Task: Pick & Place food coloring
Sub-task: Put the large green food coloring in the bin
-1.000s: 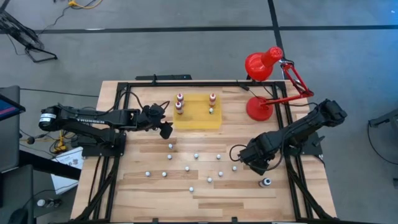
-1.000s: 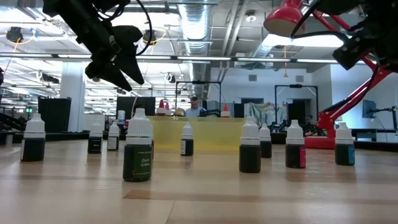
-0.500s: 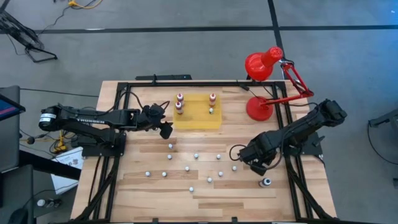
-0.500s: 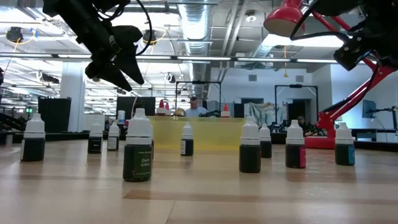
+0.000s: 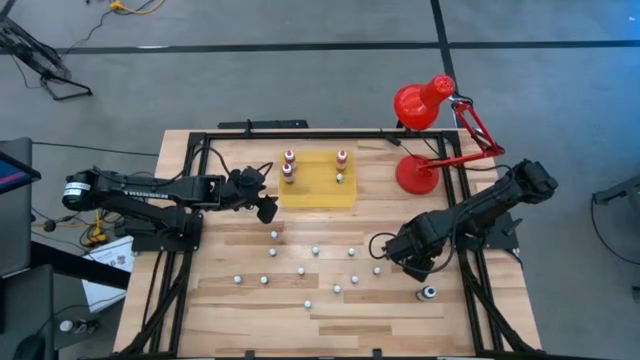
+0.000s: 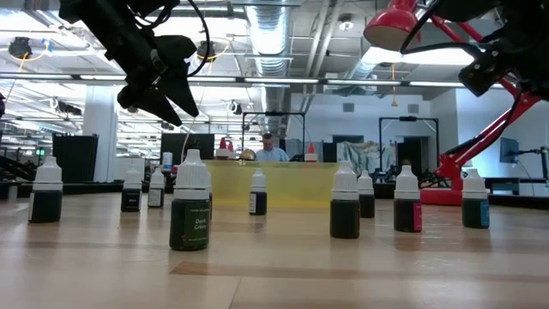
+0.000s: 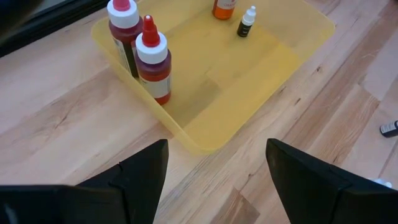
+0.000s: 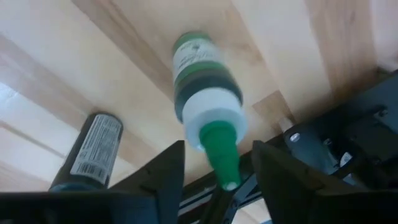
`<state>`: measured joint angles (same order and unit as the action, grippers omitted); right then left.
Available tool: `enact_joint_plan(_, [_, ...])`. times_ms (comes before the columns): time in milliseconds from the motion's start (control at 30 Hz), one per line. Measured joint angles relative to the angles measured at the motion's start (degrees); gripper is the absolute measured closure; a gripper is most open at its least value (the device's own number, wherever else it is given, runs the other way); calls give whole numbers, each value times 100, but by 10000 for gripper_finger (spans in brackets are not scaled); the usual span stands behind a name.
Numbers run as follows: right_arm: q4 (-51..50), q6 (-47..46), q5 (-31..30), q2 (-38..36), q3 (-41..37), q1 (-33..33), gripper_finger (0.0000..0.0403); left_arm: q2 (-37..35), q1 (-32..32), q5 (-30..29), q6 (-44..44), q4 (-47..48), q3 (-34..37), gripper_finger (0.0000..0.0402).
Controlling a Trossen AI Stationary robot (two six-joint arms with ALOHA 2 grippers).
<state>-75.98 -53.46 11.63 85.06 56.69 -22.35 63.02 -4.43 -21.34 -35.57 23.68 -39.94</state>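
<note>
The fingers of the robot's right gripper reach only the bottle's green nozzle, so it should open, go deeper and close around the bottle's white cap (image 8: pixel 214 114) before it carries the bottle.
Several tiny white-capped food coloring bottles (image 5: pixel 315 250) stand upright on the wooden table; the nearest in the low view is a dark green one (image 6: pixel 190 202). Three bigger red bottles (image 7: pixel 152 59) and a tiny one (image 7: pixel 247 20) stand in the yellow tray (image 5: pixel 318 185). My left gripper (image 5: pixel 266 208) hovers open just off the tray's near-left corner. My right gripper (image 5: pixel 408 262) is open low over the table's right side. Its fingers stand on either side of an upright green-nozzled bottle (image 8: pixel 205 102) without touching it. A dark bottle (image 8: pixel 90 152) stands upright beside it.
A red desk lamp (image 5: pixel 420 150) stands at the table's far right, its base beside the tray. A black frame rail (image 5: pixel 300 135) runs around the table. The dark bottle (image 5: pixel 428 293) is near the right rail. Bare wood lies along the near edge.
</note>
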Motion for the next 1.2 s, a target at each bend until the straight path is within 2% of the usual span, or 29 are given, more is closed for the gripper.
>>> enact_joint_plan(133, [36,145,-162,0,0,0,197,-1,0,0,-1,0,0,139])
enact_joint_plan(267, [220,340,-272,0,0,0,202,-2,0,0,-1,-1,0,139])
enact_joint_plan(433, [439,440,-301,0,0,0,230,0,0,0,-2,-2,0,139])
enact_joint_plan(667, [448,442,-279,-11,7,0,296,-1,0,0,-2,-1,0,139])
enact_joint_plan(833, [431,399,-281,-7,37,44,296,0,0,0,-4,-2,0,139])
enact_joint_plan(1033, [422,635,-334,0,727,396,296,-1,0,0,-7,-4,0,139])
enact_joint_plan(1200, [722,1361,-1106,0,1539,867,296,-2,0,2,-9,-2,0,139])
